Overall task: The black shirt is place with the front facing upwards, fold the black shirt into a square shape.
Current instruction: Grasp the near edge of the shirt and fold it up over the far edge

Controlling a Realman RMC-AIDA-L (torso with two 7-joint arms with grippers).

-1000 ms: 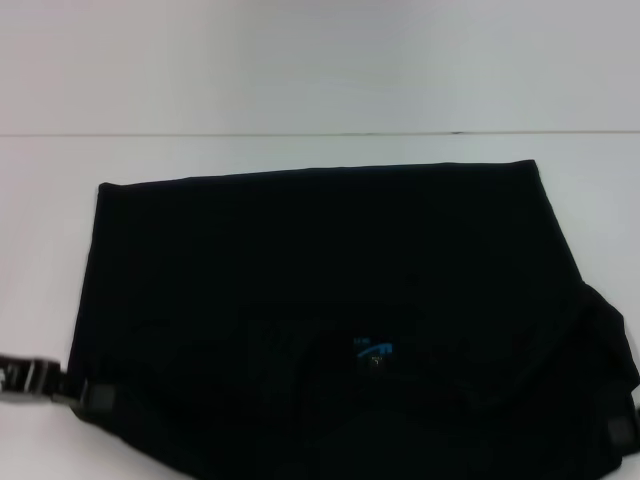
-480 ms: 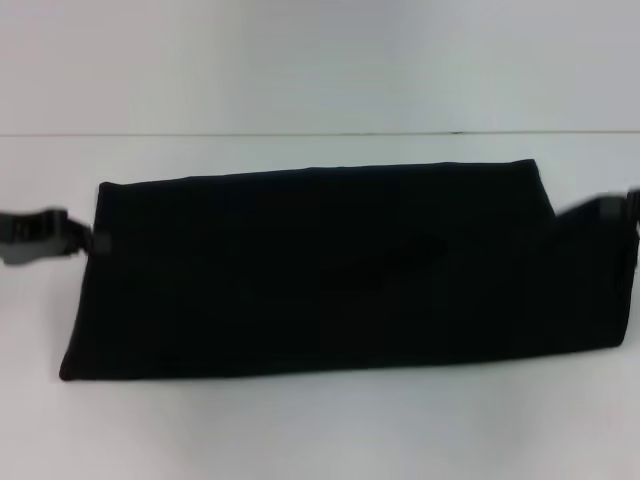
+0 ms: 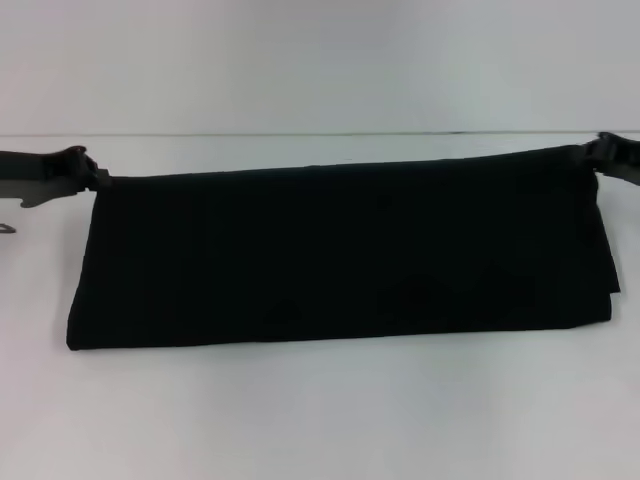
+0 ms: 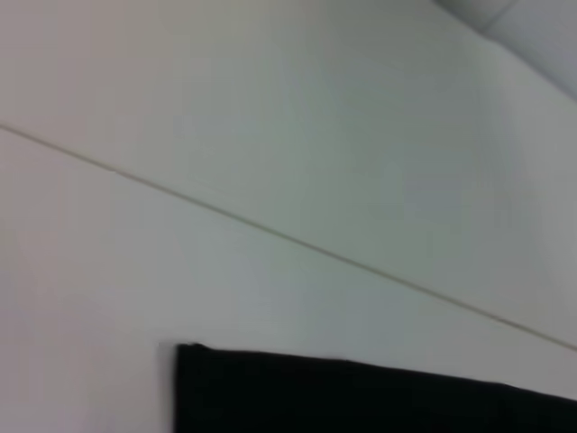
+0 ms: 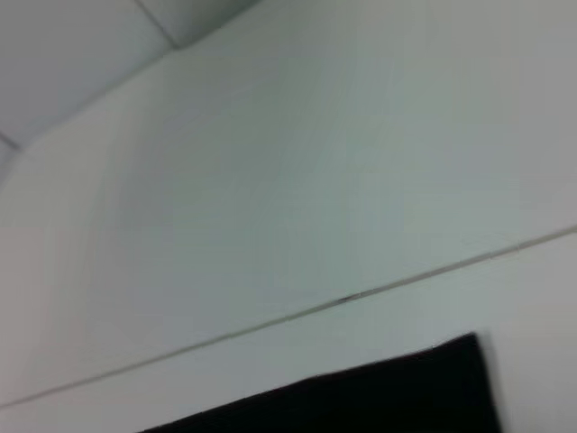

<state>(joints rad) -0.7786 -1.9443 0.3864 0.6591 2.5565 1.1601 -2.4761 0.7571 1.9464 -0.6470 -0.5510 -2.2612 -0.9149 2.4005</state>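
I need to release the black shirt's far corner from my left gripper slightly inward, just before the thin seam (image 3: 148, 173).
The black shirt (image 3: 340, 255) lies on the white table as a long folded band, plain black side up. Its lettering and neck label are hidden. My left gripper (image 3: 88, 172) is at the band's far left corner and my right gripper (image 3: 597, 153) is at its far right corner. Each is shut on the cloth's far edge, which runs taut between them. A corner of the black shirt also shows in the left wrist view (image 4: 361, 397) and in the right wrist view (image 5: 379, 392).
The white table (image 3: 320, 420) has bare surface in front of the shirt and at both sides. A thin seam (image 3: 300, 133) runs across behind the shirt, where two parts of the white tabletop meet.
Both grippers have carried the shirt's near edge up and away to the far edge, folding it in half. The blue neck label is now covered.
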